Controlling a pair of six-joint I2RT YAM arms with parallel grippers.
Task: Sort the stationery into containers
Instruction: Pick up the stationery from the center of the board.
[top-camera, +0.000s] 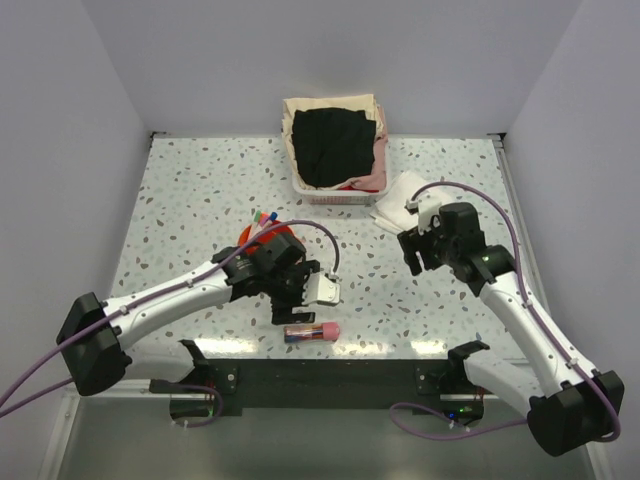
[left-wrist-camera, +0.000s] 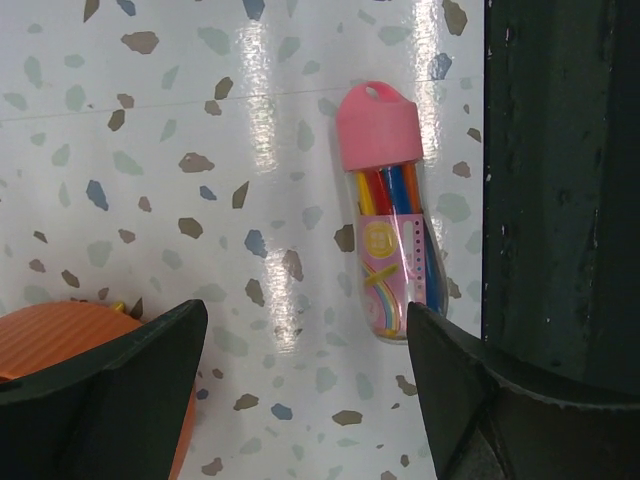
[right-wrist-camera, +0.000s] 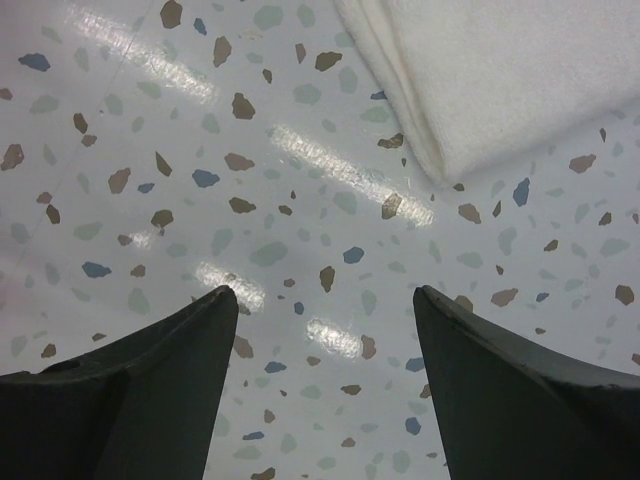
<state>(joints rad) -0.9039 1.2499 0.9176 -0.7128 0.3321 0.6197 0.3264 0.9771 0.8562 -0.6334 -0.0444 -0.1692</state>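
Note:
The clear tube of coloured pens has a pink cap. Next, my left gripper goes there and closes on the part of the tube (top-camera: 318, 331) (left-wrist-camera: 389, 188) just below that cap.
A clear tube of coloured pens with a pink cap (left-wrist-camera: 390, 215) lies on the speckled table near its front edge; it also shows in the top view (top-camera: 311, 331). My left gripper (left-wrist-camera: 305, 345) is open and empty, with the tube just ahead of its right finger; in the top view the gripper (top-camera: 285, 308) hovers just behind the tube. The orange tray (left-wrist-camera: 60, 335) lies by the left finger, mostly hidden under the left arm in the top view (top-camera: 285, 238). Pens with coloured caps (top-camera: 263, 216) stick out behind it. My right gripper (right-wrist-camera: 325, 300) is open and empty over bare table (top-camera: 411, 256).
A folded white cloth (right-wrist-camera: 520, 70) lies just beyond the right gripper, at the back right in the top view (top-camera: 398, 200). A white basket of dark and pink clothes (top-camera: 335, 150) stands at the back centre. The dark front table edge (left-wrist-camera: 560, 180) runs in front of the tube.

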